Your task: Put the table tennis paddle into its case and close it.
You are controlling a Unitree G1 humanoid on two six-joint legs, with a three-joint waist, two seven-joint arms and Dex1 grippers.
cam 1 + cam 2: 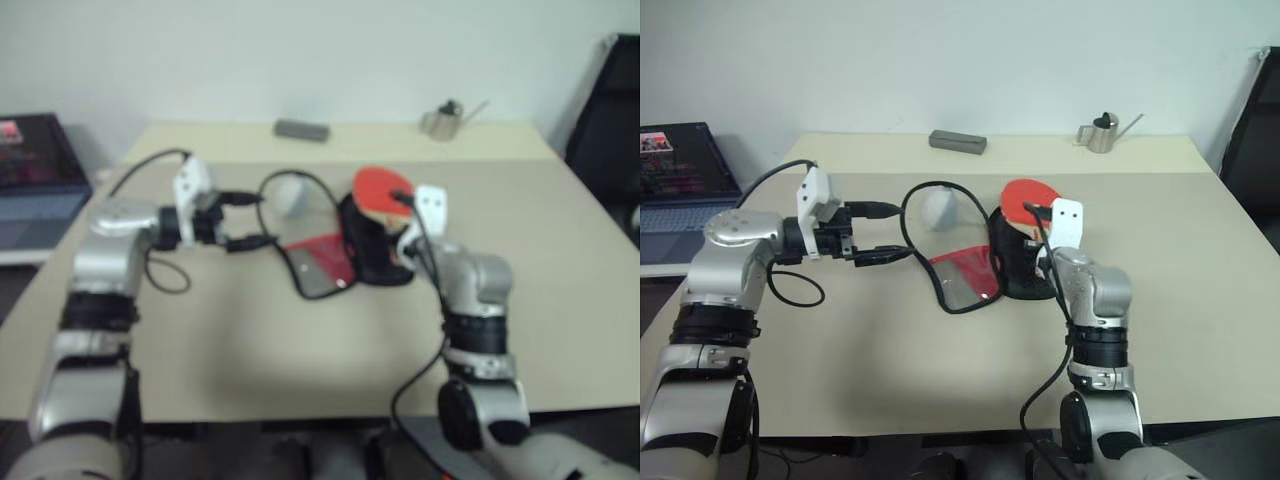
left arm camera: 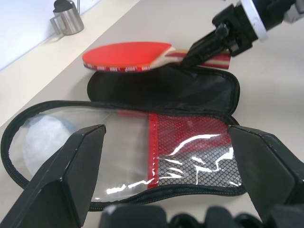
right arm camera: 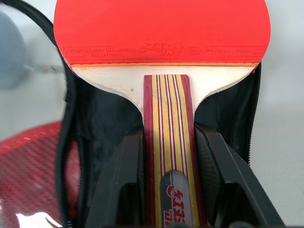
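Next, my right gripper releases the table tennis paddle inside the black-lined half of the case (image 1: 379, 229) (image 3: 165, 85), next to the case's folded-out lid. The paddle now hovers just above that half.
The table tennis paddle (image 3: 161, 28) has a red face and a striped wooden handle, and my right gripper (image 3: 168, 137) is shut on that handle. It hovers just above the black-lined half of the case (image 1: 1018, 262), its head pointing away from me. The case lies unzipped mid-table, and its lid (image 2: 118, 142), with a clear window and red mesh, is folded out flat toward my left. Beside that lid my left gripper (image 1: 885, 233) stands open and holds nothing. From the left wrist view, the paddle (image 2: 126, 54) sits over the case lining (image 2: 166, 90), with the right gripper (image 2: 209, 42) on its handle.
A white round object (image 1: 938, 210) sits under the lid's clear window. At the table's far edge are a grey block (image 1: 958, 141) and a small metal can (image 1: 1100, 133). Black cable (image 1: 915, 215) loops over the case area. A dark chair (image 1: 1255, 130) stands off the right side.
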